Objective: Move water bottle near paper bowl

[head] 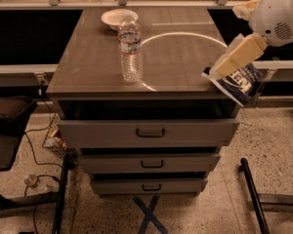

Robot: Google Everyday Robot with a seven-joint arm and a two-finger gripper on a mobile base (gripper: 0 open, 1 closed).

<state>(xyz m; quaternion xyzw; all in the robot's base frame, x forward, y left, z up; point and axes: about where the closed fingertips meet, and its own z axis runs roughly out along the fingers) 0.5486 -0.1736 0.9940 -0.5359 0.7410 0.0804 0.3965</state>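
Note:
Next, the robot's gripper will move to the water bottle's middle point(131, 44) and close there, between the bottle's white cap and its base.
The water bottle point(130, 50), clear and ribbed with a white cap and a pale label band, stands upright on the grey cabinet top point(185, 57), left of centre. The paper bowl point(115, 18), shallow and off-white, sits just behind the bottle at the back edge. My gripper point(219, 71) is at the cabinet's right edge, at the end of a cream-coloured arm that comes in from the upper right. It is well to the right of the bottle and touches neither the bottle nor the bowl.
A dark blue snack bag point(241, 83) with white lettering hangs over the right front corner, partly behind the gripper. The cabinet has three drawers point(149, 132). Cables and a wire basket point(51, 135) lie on the floor at left, and a black bar point(251, 194) at right.

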